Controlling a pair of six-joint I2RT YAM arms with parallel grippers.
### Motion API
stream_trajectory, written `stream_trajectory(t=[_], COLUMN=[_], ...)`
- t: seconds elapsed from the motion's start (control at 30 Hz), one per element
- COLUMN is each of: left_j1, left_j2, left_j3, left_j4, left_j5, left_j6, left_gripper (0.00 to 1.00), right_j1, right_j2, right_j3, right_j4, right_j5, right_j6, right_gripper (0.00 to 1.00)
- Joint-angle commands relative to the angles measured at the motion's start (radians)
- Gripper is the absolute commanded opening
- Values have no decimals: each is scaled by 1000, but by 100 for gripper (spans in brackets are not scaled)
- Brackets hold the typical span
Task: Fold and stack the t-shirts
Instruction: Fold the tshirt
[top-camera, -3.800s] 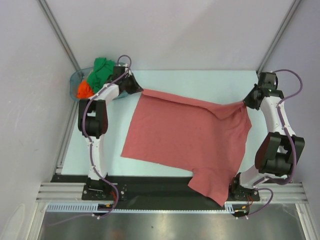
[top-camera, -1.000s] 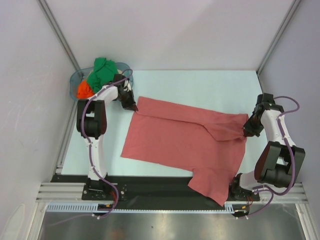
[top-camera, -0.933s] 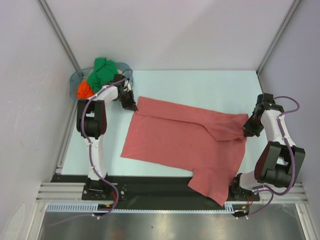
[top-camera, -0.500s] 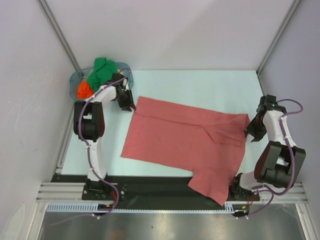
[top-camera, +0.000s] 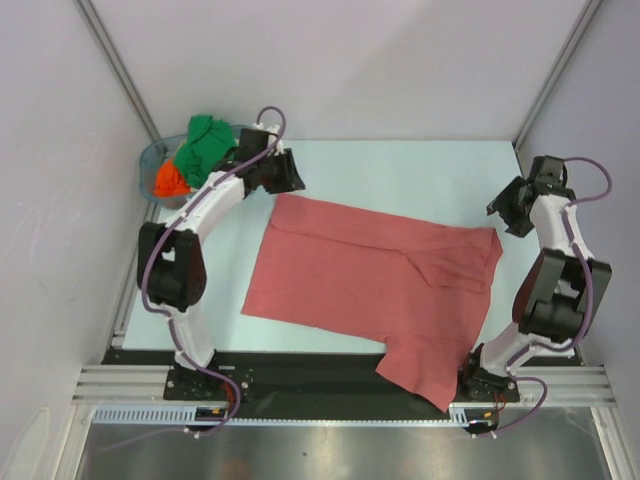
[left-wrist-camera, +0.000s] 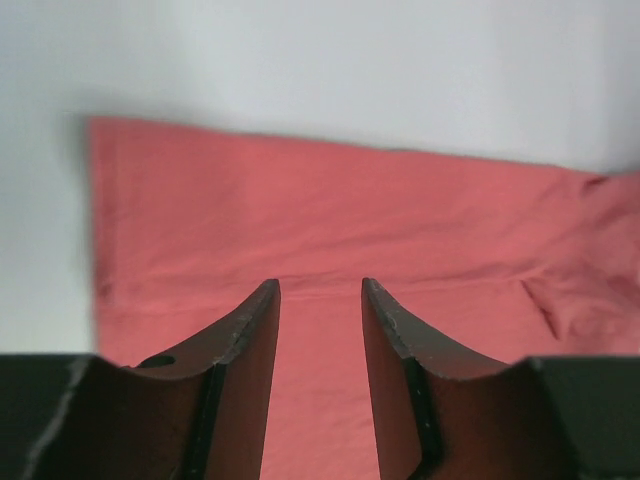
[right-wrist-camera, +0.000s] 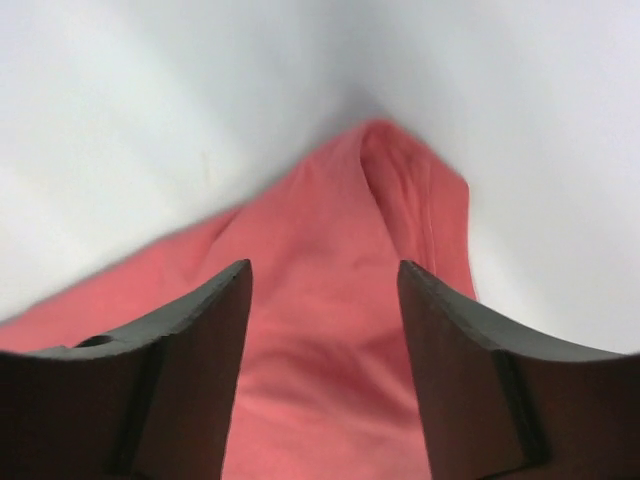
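Note:
The salmon-red t-shirt's sleeve reaches over the table's near edge, so my left gripper and my right gripper need to pinch the t-shirt's far corners (top-camera: 490, 236) and pull it outward.
The large salmon-red t-shirt (top-camera: 370, 275) lies spread flat on the table, and one sleeve (top-camera: 425, 375) reaches over the near edge. My left gripper (top-camera: 289, 178) hovers open just beyond the shirt's far left corner. In the left wrist view the shirt (left-wrist-camera: 330, 220) shows between and beyond the empty open gripper (left-wrist-camera: 320, 292). My right gripper (top-camera: 506, 211) is open above the far right corner. In the right wrist view that corner (right-wrist-camera: 400, 190) lies below the empty gripper (right-wrist-camera: 322, 272). A green t-shirt (top-camera: 205, 142) and an orange t-shirt (top-camera: 167, 181) sit bunched in the tub.
The clear blue-tinted tub (top-camera: 148, 160) stands at the table's far left corner, just left of my left arm. Grey walls close in the table on the left, back and right. Bare table (top-camera: 400, 175) shows beyond the shirt.
Both grippers were shut on the shirt's far corners. They have opened, let go and risen away toward the back. The shirt now lies flat and still.

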Motion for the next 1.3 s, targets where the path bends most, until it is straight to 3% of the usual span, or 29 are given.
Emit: stream_trajectory(t=[0.0,0.2,0.53,0.67,0.7,0.9,1.07,1.1,1.23,1.27], left_j1=[-17,-17,9,18,18,20,24,24,24,24], left_j2=[125,251,334,351,349,346,334,325,249,219], left_j3=[90,132,127,127,124,136,145,156,188,202], left_j4=[57,53,25,25,23,-1,-38,-45,-98,-117], left_j5=[93,122,118,113,115,63,52,50,12,-2], left_j6=[-55,-103,-172,-173,-170,-123,-83,-74,-6,9], left_gripper=[42,40,39,39,39,38,39,39,44,46], right_j1=[-15,-37,-49,-55,-58,-71,-71,-69,-60,-58], right_j2=[108,195,323,352,356,350,363,357,321,288], right_j3=[48,59,65,88,91,88,108,114,168,168], right_j4=[84,117,190,210,207,206,174,158,13,-33], right_j5=[-47,-96,-99,-65,-59,-2,-17,-21,8,9], right_j6=[-17,-37,-60,-67,-60,-80,-80,-80,-74,-77], right_gripper=[64,50,47,34,26,15,22,29,42,50])
